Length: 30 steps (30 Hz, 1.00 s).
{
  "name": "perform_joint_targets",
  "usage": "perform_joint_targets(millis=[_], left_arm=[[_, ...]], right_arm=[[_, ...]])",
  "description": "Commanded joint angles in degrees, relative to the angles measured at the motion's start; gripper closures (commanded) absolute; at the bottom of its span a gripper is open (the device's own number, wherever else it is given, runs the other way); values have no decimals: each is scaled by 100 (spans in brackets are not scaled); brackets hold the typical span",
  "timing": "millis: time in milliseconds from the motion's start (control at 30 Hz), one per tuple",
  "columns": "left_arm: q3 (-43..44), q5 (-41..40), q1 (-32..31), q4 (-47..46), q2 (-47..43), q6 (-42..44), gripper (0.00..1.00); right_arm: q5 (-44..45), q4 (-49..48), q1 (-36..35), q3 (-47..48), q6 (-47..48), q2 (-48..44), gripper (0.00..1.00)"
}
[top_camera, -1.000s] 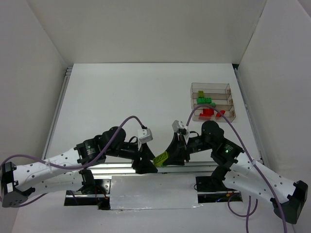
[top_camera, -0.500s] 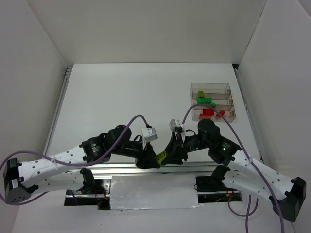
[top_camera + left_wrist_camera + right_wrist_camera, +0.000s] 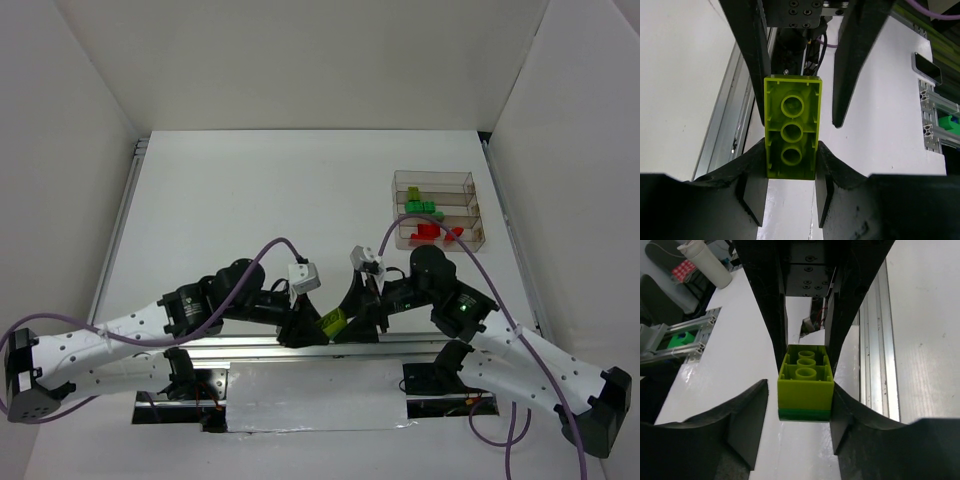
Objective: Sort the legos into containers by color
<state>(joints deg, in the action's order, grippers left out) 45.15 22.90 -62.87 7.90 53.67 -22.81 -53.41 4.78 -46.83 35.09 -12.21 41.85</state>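
I need to first grip the green lego (image 3: pixel 805 415) with my right gripper and pull it off, because it is joined to the yellow-green lego in my left gripper.
A yellow-green lego (image 3: pixel 332 322) hangs between my two grippers above the table's near edge. My left gripper (image 3: pixel 317 328) is shut on it: in the left wrist view both fingers press the sides of the yellow-green lego (image 3: pixel 791 127) at my left gripper (image 3: pixel 790 161). My right gripper (image 3: pixel 799 395) is open around the same lego (image 3: pixel 805 380); one finger touches it and the other stands apart. A dark green strip (image 3: pixel 805 414) shows along its lower edge. The containers (image 3: pixel 433 173) stand at the far right and hold yellow-green (image 3: pixel 413 191), green (image 3: pixel 425 208) and red (image 3: pixel 428 232) legos.
An aluminium rail (image 3: pixel 250 345) runs along the near edge just below the grippers, and another rail (image 3: pixel 125 220) follows the table's left side. White walls close in the left, back and right. A white bottle (image 3: pixel 705 262) stands off the table.
My left gripper moved right and shut on the yellow-green lego that my right gripper held. The right jaws have since widened, one finger now off the lego.
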Motion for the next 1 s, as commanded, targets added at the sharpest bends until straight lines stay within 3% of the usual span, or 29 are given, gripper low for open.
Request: perform_joint_targets(millis=[0, 167, 233, 267, 367, 600, 700, 767, 800, 967], left_arm=[[100, -171, 21, -281, -216, 22, 100], [3, -136, 21, -430, -173, -66, 100], [-23, -145, 29, -474, -164, -75, 100], [-15, -154, 21, -474, -164, -75, 100], [12, -215, 29, -483, -208, -57, 100], [108, -207, 21, -439, -252, 4, 100], [82, -154, 21, -482, -208, -13, 100], [56, -154, 21, -509, -173, -48, 100], [47, -154, 21, -526, -173, -48, 100], [56, -547, 29, -475, -400, -136, 100]], right_arm=[[-214, -337, -2, -64, -106, -238, 48], [75, -346, -2, -38, -151, -247, 81], [50, -284, -2, 6, -107, -195, 83], [32, -180, -2, 59, -80, -116, 78], [-81, -187, 7, 59, -62, 7, 43], [120, -179, 7, 15, -45, -54, 34], [146, -223, 7, -2, -45, -132, 53], [190, -275, -2, -29, -45, -238, 79], [303, -284, -2, -29, -45, -317, 100], [489, -328, 7, -195, 60, -397, 100]])
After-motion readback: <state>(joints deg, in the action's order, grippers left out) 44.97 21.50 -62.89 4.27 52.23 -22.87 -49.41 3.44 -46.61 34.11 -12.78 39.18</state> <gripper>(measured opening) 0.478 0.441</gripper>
